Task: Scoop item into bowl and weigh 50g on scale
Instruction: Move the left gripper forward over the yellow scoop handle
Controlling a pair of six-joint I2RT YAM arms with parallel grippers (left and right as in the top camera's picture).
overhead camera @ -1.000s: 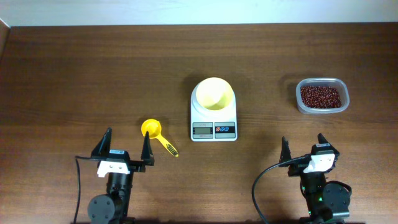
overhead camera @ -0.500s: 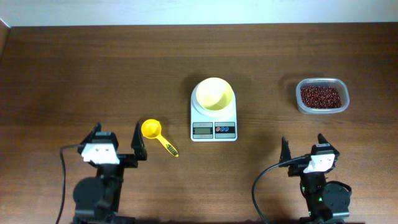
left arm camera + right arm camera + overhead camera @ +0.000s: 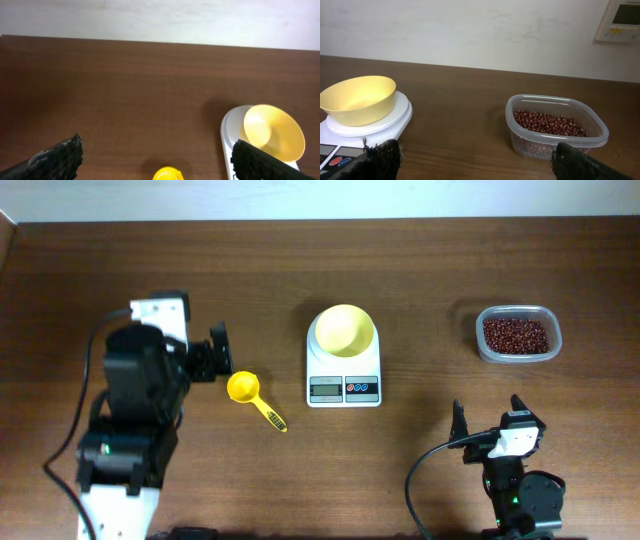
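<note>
Next, the left gripper closes on the rim of the yellow scoop's cup (image 3: 230,389) (image 3: 154,178), on the side that faces away from the white scale.
The beans (image 3: 516,334) fill a clear plastic tub (image 3: 484,350) at the right; they also show in the right wrist view (image 3: 547,122). The pale yellow bowl (image 3: 345,330) stands empty on the white scale (image 3: 344,388). My left gripper (image 3: 212,360) is open, just left of and above a small yellow scoop (image 3: 243,387) lying on the table. In the left wrist view the scoop (image 3: 167,174) lies between the spread fingers (image 3: 157,157), with the bowl (image 3: 274,131) at the right. My right gripper (image 3: 487,416) is open and empty near the front edge, in front of the tub (image 3: 555,145).
The scoop's handle (image 3: 272,418) points toward the front right. A white wall runs along the table's far edge (image 3: 150,37). Bare wood lies between the scale (image 3: 395,117) and the tub.
My left arm has swung up and away from the front edge toward the scoop, its open gripper now beside the scoop's cup. The right arm has not moved.
</note>
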